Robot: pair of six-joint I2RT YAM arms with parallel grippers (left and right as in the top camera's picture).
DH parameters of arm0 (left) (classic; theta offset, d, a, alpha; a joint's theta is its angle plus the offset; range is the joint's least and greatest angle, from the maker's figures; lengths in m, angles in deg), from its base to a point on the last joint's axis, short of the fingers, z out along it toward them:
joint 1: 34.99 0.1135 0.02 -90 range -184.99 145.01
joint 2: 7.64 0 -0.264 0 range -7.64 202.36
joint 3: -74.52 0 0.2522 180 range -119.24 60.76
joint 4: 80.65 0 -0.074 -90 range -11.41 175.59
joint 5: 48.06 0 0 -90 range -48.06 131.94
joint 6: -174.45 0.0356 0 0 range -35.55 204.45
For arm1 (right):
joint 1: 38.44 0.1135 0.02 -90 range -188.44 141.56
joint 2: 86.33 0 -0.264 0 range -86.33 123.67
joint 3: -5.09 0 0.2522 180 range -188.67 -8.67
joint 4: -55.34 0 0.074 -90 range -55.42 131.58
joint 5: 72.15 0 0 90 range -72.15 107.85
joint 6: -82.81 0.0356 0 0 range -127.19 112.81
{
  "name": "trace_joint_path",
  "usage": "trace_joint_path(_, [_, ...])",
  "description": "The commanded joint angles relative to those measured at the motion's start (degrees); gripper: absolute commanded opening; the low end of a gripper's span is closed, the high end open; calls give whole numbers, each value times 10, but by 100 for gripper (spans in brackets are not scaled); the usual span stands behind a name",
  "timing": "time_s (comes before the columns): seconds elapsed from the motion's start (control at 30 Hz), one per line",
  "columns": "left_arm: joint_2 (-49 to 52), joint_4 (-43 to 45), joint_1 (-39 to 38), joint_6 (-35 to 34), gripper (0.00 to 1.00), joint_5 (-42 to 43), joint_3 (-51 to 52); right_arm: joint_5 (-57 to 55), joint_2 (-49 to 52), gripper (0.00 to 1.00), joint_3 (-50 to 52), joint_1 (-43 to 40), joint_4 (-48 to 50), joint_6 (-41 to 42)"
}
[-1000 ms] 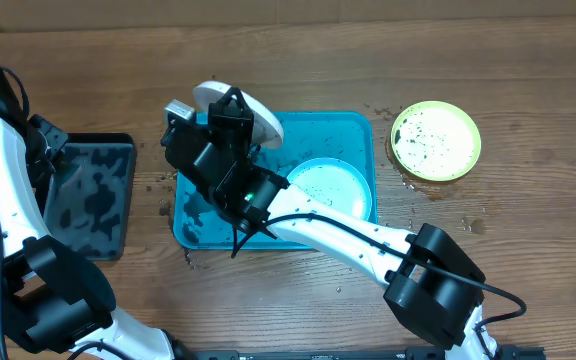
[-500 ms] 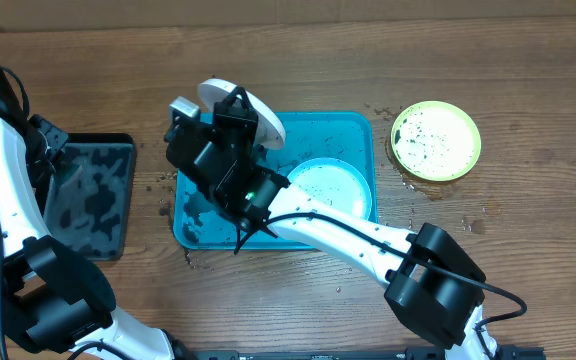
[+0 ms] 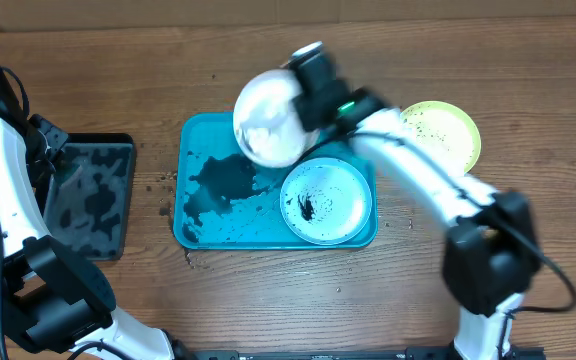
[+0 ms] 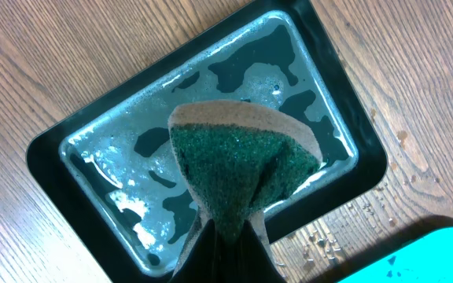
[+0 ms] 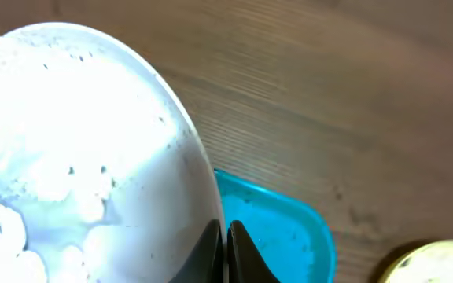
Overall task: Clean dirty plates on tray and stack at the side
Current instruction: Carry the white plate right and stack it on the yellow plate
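My right gripper needs to release the white plate, now hanging over the turquoise tray's back edge, on top of the yellow-green plate [image 3: 434, 140] next to the turquoise tray.
My right gripper [image 5: 224, 228] is shut on the rim of the white plate [image 3: 266, 128], which hangs tilted over the back edge of the turquoise tray [image 3: 196, 140]. Wet streaks and a few specks show on the white plate [image 5: 77, 157]. The light blue plate [image 3: 326, 200] lies in the tray's right half with a black smear on it. Right of the tray, on the table, sits the yellow-green plate [image 3: 448, 135], speckled black and partly behind my right arm. My left gripper [image 4: 226, 228] is shut on a green sponge [image 4: 242, 169] above the black tray [image 4: 61, 134].
The black tray [image 3: 88, 195] holds soapy water and stands left of the turquoise tray. Dark smears cover the turquoise tray's left half [image 3: 218, 185]. Drops of water lie on the wood between the two trays [image 4: 329, 236].
My right arm has swung from the tray's left side to its back right, carrying the white plate down and rightward. The light blue plate now shows in full. The left arm has not moved.
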Motion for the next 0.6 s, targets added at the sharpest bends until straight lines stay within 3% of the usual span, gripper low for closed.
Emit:
trace_joint_path(0.0, [-4, 1, -2, -3, 4, 2, 2, 201, -63, 4, -10, -103, -33, 81])
trace_joint_path(0.07, [-4, 1, -2, -3, 4, 3, 2, 208, -63, 4, -9, -155, -77, 82])
trace_joint_path(0.17, [-4, 2, -2, -3, 4, 3, 2, 205, -62, 4, -8, -306, -214, 94])
trace_joint_path(0.23, [-4, 4, -2, -3, 4, 3, 2, 200, -62, 4, -2, -352, -239, 94])
trace_joint_path(0.4, [-4, 5, -3, -3, 4, 3, 2, 199, -62, 4, 28, -440, -245, 94])
trace_joint_path(0.57, [-4, 5, -5, -3, 4, 3, 2, 199, -62, 4, 90, -475, -175, 94])
